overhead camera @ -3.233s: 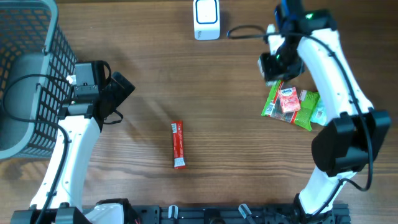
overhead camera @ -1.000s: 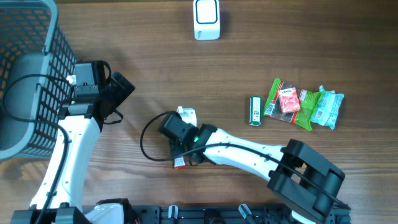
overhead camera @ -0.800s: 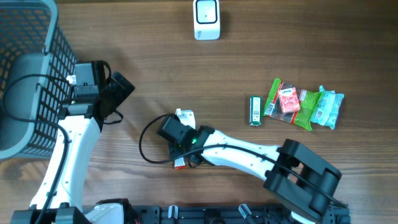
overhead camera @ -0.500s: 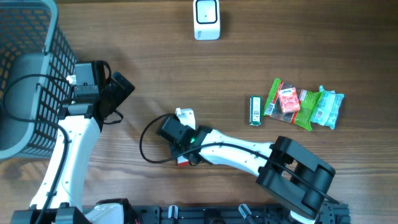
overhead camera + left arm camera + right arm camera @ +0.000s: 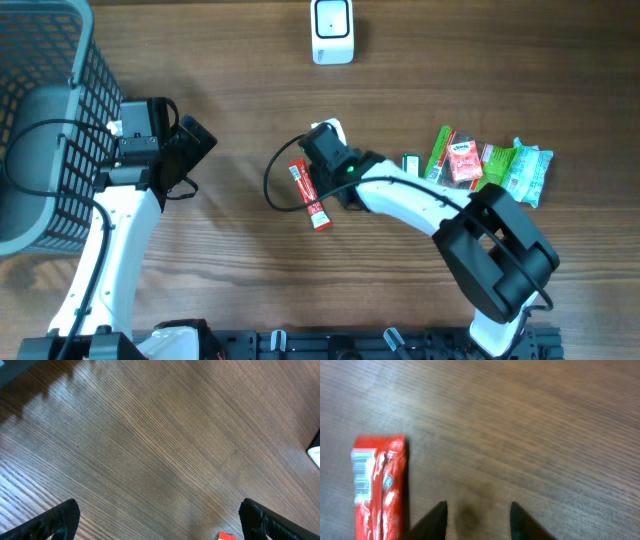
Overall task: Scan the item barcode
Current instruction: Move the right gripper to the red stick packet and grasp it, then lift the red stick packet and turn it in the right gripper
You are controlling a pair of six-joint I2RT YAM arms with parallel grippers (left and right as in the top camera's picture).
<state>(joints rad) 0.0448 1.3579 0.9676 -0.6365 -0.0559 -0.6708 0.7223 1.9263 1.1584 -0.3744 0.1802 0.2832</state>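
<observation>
Next, I open my right gripper, move it over the red snack bar, which lies beside its fingers outside their grip, and take its near end (image 5: 320, 221).
The item, a red snack bar (image 5: 309, 196), lies tilted on the wooden table near the middle. In the right wrist view the red bar (image 5: 377, 490) shows a white barcode label at its far end and lies just left of my fingers. My right gripper (image 5: 328, 180) hovers beside the bar, open (image 5: 477, 510), with only bare wood between its fingers. My left gripper (image 5: 195, 145) stays at the left, wide open (image 5: 160, 525) over bare wood. A corner of the red bar (image 5: 226, 536) peeks in at the bottom of the left wrist view. The white scanner (image 5: 332, 30) stands at the far edge.
A grey mesh basket (image 5: 40, 120) fills the far left. Green and red snack packs (image 5: 480, 170) lie at the right. A small green pack (image 5: 410, 163) next to them is partly hidden by my right arm. A black cable (image 5: 275, 185) loops beside the bar.
My right gripper carried the red bar up and to the right, turned it, then let it go and opened. The left arm has not moved.
</observation>
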